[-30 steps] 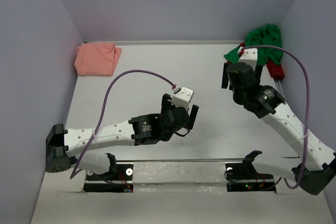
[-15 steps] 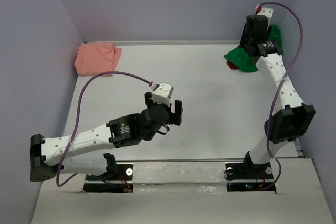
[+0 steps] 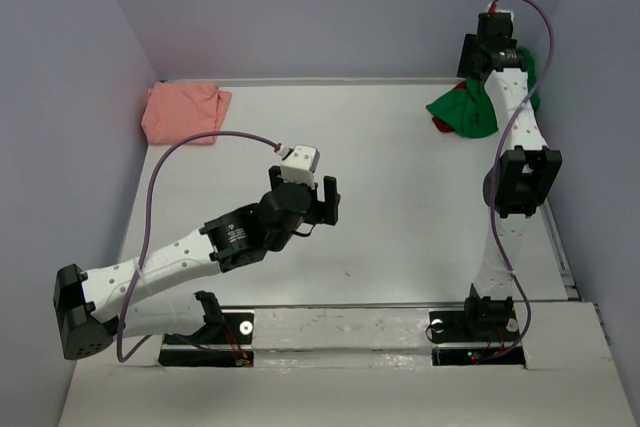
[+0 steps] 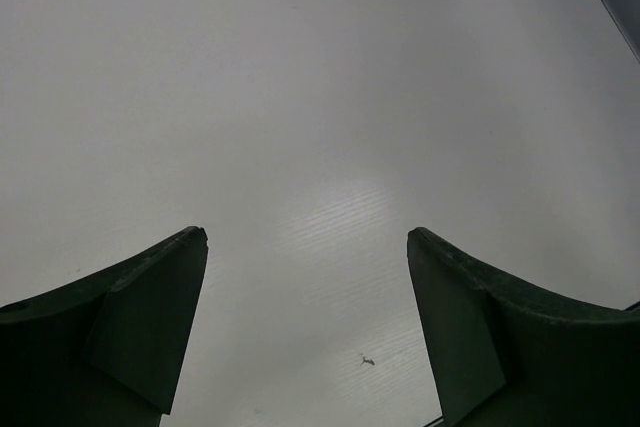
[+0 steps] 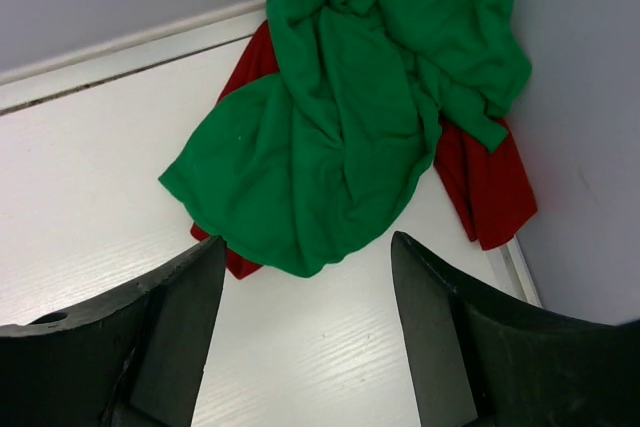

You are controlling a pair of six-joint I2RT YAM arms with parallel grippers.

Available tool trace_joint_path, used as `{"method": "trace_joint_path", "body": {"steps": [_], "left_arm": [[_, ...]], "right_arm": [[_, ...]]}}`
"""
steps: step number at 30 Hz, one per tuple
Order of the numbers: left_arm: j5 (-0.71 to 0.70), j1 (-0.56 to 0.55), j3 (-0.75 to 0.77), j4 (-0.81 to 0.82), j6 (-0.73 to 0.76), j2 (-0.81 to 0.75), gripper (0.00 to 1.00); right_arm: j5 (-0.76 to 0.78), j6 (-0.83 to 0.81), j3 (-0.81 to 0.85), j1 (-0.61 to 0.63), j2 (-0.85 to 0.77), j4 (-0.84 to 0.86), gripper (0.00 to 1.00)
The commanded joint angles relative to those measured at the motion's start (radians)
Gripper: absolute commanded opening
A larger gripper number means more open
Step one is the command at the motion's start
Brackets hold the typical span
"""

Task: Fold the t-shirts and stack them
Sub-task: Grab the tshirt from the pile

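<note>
Next, my right gripper moves next to the green t-shirt's fold (image 3: 482, 85) (image 5: 310, 89), beside the patch of the dark red t-shirt closest to the back wall, and closes there.
The bright green t-shirt (image 3: 468, 112) lies crumpled in the far right corner, on top of the dark red t-shirt (image 3: 440, 125). In the right wrist view the green shirt (image 5: 350, 127) covers most of the dark red one (image 5: 490, 187). My right gripper (image 3: 470, 59) is open and empty, held above the near edge of this pile (image 5: 308, 247). The salmon-pink t-shirt (image 3: 183, 110) lies folded in the far left corner. My left gripper (image 3: 325, 202) is open and empty over bare table at the middle (image 4: 305, 237).
The white table (image 3: 400, 197) is enclosed by grey walls on the left, back and right. The right wall (image 5: 590, 97) stands close beside the shirt pile. A purple cable (image 3: 190, 147) loops off the left arm.
The right arm has swung from the middle right up to the far right corner, above the pile. The left arm has drawn back to the left.
</note>
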Motion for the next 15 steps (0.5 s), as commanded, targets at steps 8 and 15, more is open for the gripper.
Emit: {"method": "trace_joint_path", "body": {"steps": [8,15], "left_arm": [[0.025,0.038,-0.01,0.043,-0.018,0.022,0.9],[0.019,0.069,0.03,-0.008,-0.044,0.034,0.89]], "right_arm": [[-0.114,-0.051,0.087,-0.046,0.014,0.179,0.73],[-0.189,-0.069,0.184,-0.078,0.162,0.255,0.72]]}}
